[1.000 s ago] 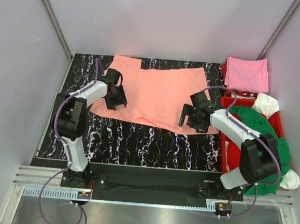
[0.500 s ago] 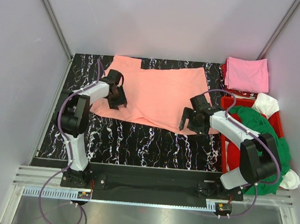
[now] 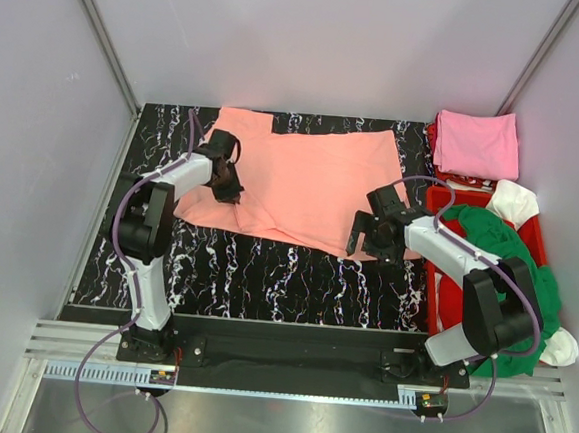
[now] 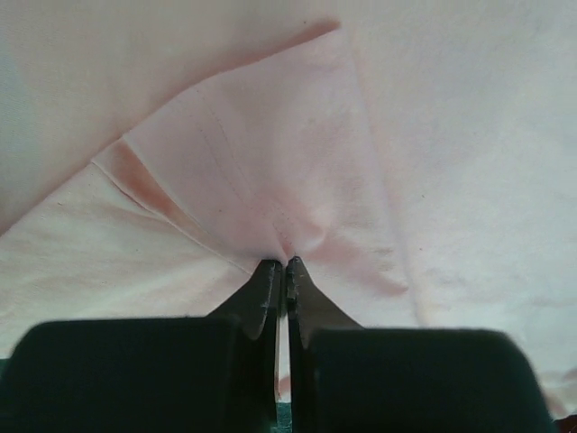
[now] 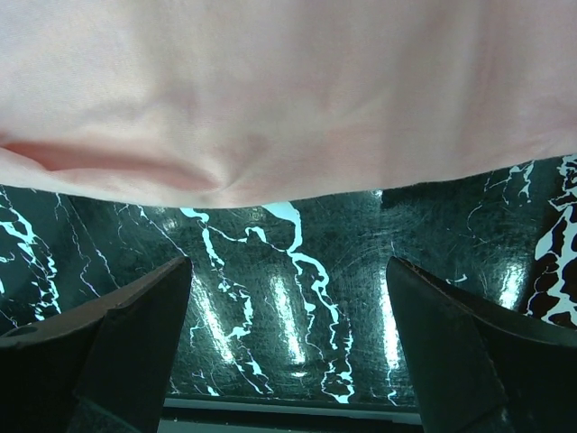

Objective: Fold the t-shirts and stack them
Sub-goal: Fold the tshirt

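My right gripper needs to move next to the salmon-orange t-shirt's near corner (image 3: 412, 255) beside the red crate and close there.
A salmon-orange t-shirt (image 3: 307, 183) lies spread on the black marbled table (image 3: 265, 275). My left gripper (image 3: 233, 190) sits on its left part, shut on a pinch of the salmon-orange cloth (image 4: 297, 236), which puckers at the closed fingertips (image 4: 270, 275). My right gripper (image 3: 368, 238) stands open at the shirt's near right edge; its fingers (image 5: 135, 316) straddle bare table just short of the hem (image 5: 270, 194). A folded pink t-shirt (image 3: 476, 143) lies at the back right. Green (image 3: 512, 254) and white (image 3: 517, 199) t-shirts are heaped in the red crate (image 3: 441, 198).
The red crate stands against the right wall beside my right arm. A red cloth edge (image 3: 433, 148) shows under the pink shirt. Grey walls enclose the table on three sides. Bare marbled surface (image 3: 255, 274) runs in front of the salmon shirt.
My left gripper has closed on the salmon shirt's cloth and edged slightly back. The right gripper has barely shifted, staying open at the near edge.
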{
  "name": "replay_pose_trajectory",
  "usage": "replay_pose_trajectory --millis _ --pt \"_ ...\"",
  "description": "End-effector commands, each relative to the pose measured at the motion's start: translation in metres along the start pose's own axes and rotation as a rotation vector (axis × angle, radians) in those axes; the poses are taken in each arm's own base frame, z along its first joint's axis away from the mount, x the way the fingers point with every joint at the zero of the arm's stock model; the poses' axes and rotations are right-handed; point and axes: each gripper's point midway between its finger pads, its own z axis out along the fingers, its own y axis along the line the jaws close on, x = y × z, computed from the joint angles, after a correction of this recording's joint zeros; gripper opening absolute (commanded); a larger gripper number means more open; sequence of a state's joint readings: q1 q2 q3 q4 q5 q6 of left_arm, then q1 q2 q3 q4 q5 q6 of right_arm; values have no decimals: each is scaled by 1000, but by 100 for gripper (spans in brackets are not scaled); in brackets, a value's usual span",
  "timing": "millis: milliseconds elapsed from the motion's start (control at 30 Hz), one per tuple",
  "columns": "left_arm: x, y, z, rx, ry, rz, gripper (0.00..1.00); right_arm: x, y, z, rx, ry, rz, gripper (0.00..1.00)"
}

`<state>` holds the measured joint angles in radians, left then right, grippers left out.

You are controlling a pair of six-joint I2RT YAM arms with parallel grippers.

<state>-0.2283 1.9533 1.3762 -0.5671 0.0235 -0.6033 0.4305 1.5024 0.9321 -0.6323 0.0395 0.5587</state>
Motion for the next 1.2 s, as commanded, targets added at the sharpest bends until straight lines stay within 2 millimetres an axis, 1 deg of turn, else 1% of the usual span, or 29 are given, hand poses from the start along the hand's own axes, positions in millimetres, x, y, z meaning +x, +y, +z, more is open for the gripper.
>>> replay_pose_trajectory --millis 0,67,100,167,200,233,267,300,333,367,400,433,467,500,533,600,633,667,700,733,767,800,833,867,900,967,1033,1100,1167 --pt "-26 -21 -26 57 -87 10 0 -4 5 -11 -26 -37 2 95" --pt "-22 -18 -38 43 -72 9 0 -3 1 -13 -7 -43 8 95" --pt "-21 -16 -52 46 -84 9 0 -3 -1 -14 2 -46 14 96" --pt "-8 -8 -66 33 -63 0 0 -1 -5 -16 15 -52 37 97" --pt "-3 -9 -84 56 -78 3 0 0 -6 -17 15 -56 45 97" --pt "18 3 -84 31 -38 2 0 3 -9 -17 24 -54 63 98" --pt "29 8 -89 29 -26 1 0 1 -12 -20 31 -77 78 98" --pt "36 10 -105 46 -47 1 0 1 -13 -22 35 -87 89 98" --pt "65 25 -102 17 7 6 0 4 -16 -22 43 -93 114 98" --pt "71 25 -119 47 -25 -6 0 1 -20 -27 51 -123 129 99" --pt "83 28 -124 56 -18 -13 0 1 -21 -29 55 -133 155 100" --pt "99 34 -127 53 0 -10 0 3 -25 -30 65 -141 169 100" --pt "118 44 -126 38 26 -24 0 0 -28 -34 75 -168 185 100" --pt "124 45 -137 65 2 -24 0 1 -31 -35 83 -176 198 100" --pt "138 49 -141 54 28 -10 0 6 -37 -34 107 -175 232 100" --pt "156 56 -151 68 38 -13 0 7 -44 -38 127 -201 286 100" --pt "164 64 -156 54 52 -21 0 12 -49 -35 142 -194 296 100" --pt "168 68 -159 54 47 -36 0 14 -51 -35 143 -200 310 100" --pt "170 70 -168 79 20 -41 0 16 -52 -34 149 -194 330 100" --pt "177 76 -173 67 33 -47 0 22 -56 -30 161 -182 341 100" --pt "180 77 -180 88 19 -56 0 27 -59 -27 173 -173 354 100" --pt "184 80 -183 89 26 -62 0 30 -60 -25 175 -169 395 100" --pt "191 85 -186 80 39 -65 0 36 -63 -16 168 -160 416 100" --pt "193 87 -192 98 19 -71 0 37 -62 -13 138 -150 457 100" --pt "197 93 -194 82 25 -74 0 39 -63 -3 112 -153 494 100" --pt "200 96 -196 94 7 -77 0 42 -65 6 94 -126 540 99" --pt "207 103 -191 70 24 -76 1 49 -73 15 149 -100 554 97" --pt "210 108 -187 53 33 -73 1 52 -79 17 182 -96 567 95" --pt "212 110 -183 49 34 -76 1 47 -84 14 200 -137 588 91"
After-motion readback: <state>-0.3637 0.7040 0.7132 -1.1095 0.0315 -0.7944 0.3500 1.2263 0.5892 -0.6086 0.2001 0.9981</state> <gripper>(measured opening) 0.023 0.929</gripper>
